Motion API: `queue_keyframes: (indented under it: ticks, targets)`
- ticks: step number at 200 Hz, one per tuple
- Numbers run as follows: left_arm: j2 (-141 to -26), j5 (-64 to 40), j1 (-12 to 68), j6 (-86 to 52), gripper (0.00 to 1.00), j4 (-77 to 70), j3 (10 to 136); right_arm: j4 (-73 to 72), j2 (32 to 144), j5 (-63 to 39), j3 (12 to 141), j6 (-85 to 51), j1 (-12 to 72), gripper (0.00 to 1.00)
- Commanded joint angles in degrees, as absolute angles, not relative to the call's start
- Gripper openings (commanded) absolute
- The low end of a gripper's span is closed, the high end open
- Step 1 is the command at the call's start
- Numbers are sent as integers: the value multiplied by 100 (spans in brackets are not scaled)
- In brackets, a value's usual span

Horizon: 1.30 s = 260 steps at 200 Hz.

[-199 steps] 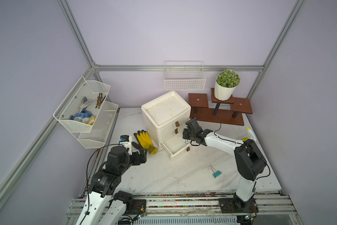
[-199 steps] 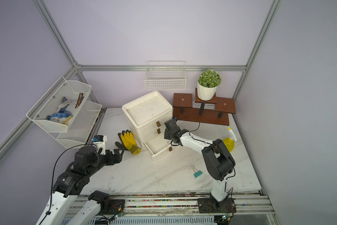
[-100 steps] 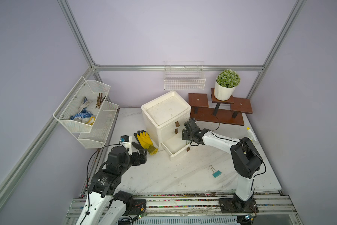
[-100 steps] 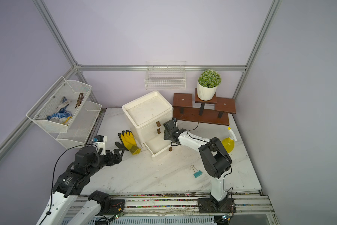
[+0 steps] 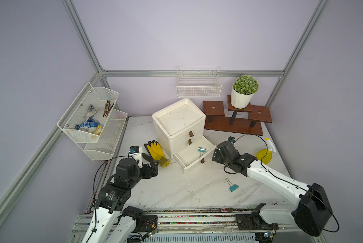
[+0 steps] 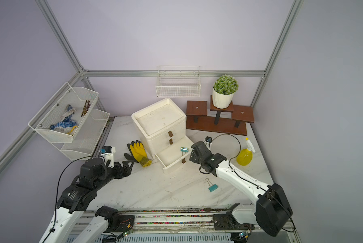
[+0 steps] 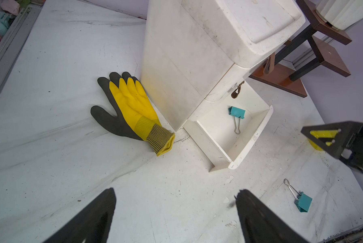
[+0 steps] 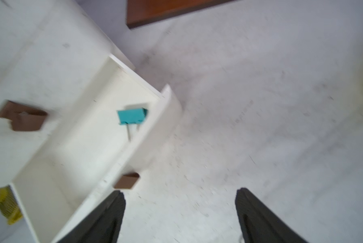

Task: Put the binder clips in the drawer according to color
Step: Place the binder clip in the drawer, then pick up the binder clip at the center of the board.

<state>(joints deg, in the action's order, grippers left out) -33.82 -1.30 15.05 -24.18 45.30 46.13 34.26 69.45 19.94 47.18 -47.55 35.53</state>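
My right gripper is to head next for the teal binder clip on the table, where I should close it on the short ends of its body (image 5: pixel 233 187).
The drawer (image 5: pixel 179 126) (image 6: pixel 159 124) is a white chest with its bottom drawer (image 5: pixel 207 156) (image 7: pixel 258 128) (image 8: pixel 155 134) pulled out. One teal binder clip (image 5: pixel 201 149) (image 6: pixel 184 149) (image 7: pixel 236 112) (image 8: pixel 131 116) lies inside that drawer. A second teal binder clip (image 5: pixel 233 187) (image 6: pixel 213 187) (image 7: pixel 303 202) lies on the table in front. My right gripper (image 5: pixel 214 153) (image 6: pixel 192 153) (image 8: pixel 179 195) hangs open and empty just right of the open drawer's front. My left gripper (image 5: pixel 154 165) (image 6: pixel 127 166) (image 7: pixel 176 195) is open and empty over bare table near the glove.
A yellow and black glove (image 5: pixel 155 152) (image 7: pixel 132 109) lies left of the chest. A yellow spray bottle (image 5: pixel 264 154) stands at the right. A wooden stand (image 5: pixel 233 124) with a potted plant (image 5: pixel 244 92) is behind. Wire baskets (image 5: pixel 92 120) hang on the left wall.
My right gripper has opened and let the teal clip go into the bottom drawer, then drawn back to the right. The left arm has not moved.
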Motion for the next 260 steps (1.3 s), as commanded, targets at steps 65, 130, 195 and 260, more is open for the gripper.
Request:
queue_keyframes:
  ticks: [65,130,195,260]
  targets:
    - [-3293,-208,1475,-2279,92,4272,4568,4870,5124,1088,2752,-6846,3617,87]
    - [-3331,-229,1476,-2277,92,4258,4556,3431,5487,518,2458,-6844,3835,84]
    - [-3279,-219,1477,-2285,92,4269,4557,2305,6716,845,2942,-6632,3837,84]
    - [-3247,-210,1485,-2294,92,4271,4548,3197,7278,1132,3935,-5811,3855,86]
